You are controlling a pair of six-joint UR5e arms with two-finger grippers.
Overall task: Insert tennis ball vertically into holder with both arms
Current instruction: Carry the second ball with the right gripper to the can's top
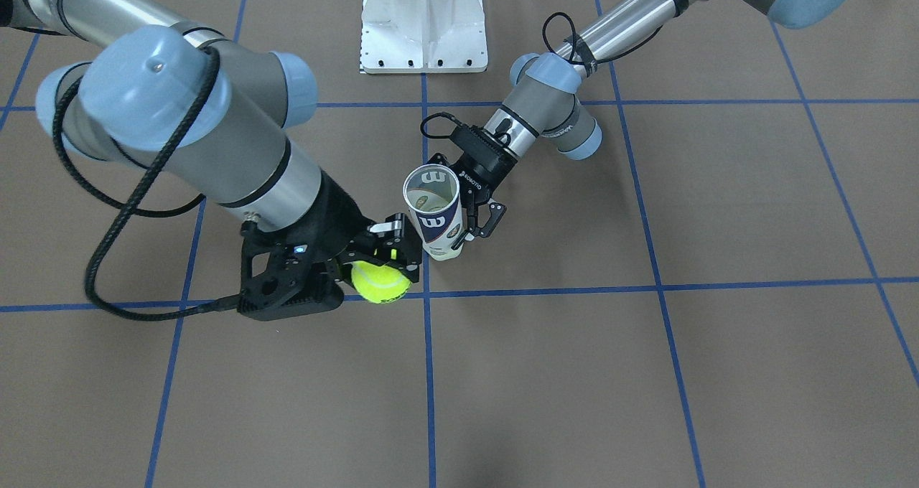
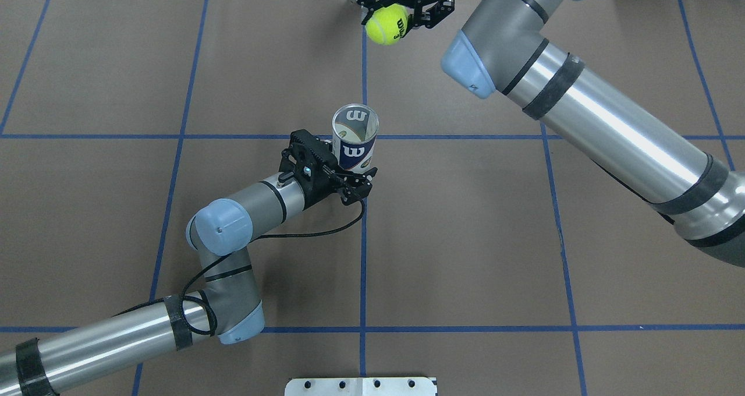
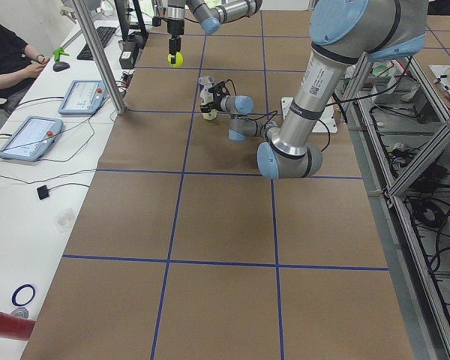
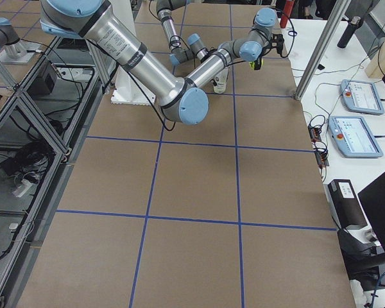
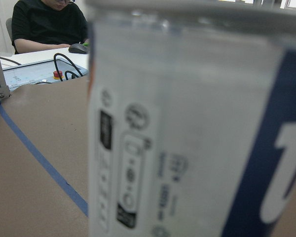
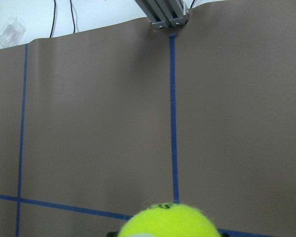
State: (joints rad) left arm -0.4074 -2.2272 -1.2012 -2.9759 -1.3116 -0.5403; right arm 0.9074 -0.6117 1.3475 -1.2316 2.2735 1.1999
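Note:
Next, my right gripper releases the yellow tennis ball in the opening of the holder [image 1: 445, 186], which I am holding with my left gripper. The ball is now above the table beyond it.
The holder [image 2: 355, 135], a clear can with a navy and white label, stands upright with its open mouth up. My left gripper [image 2: 356, 177] is shut on its lower half from the side. The can fills the left wrist view [image 5: 187, 123] and shows in the front view [image 1: 433, 212]. My right gripper [image 2: 389, 18] points down and is shut on the yellow tennis ball [image 2: 386, 25]. It holds the ball above the table, beyond the can toward the operators' side. The ball also shows in the front view [image 1: 379, 282] and the right wrist view [image 6: 169, 222].
The white pedestal base [image 1: 423, 25] stands at the robot's side of the table. An aluminium post [image 3: 97, 52] rises at the far edge, with tablets [image 3: 26, 136] and a seated operator [image 3: 7, 52] beyond. Blue tape lines grid the brown table [image 2: 465, 239].

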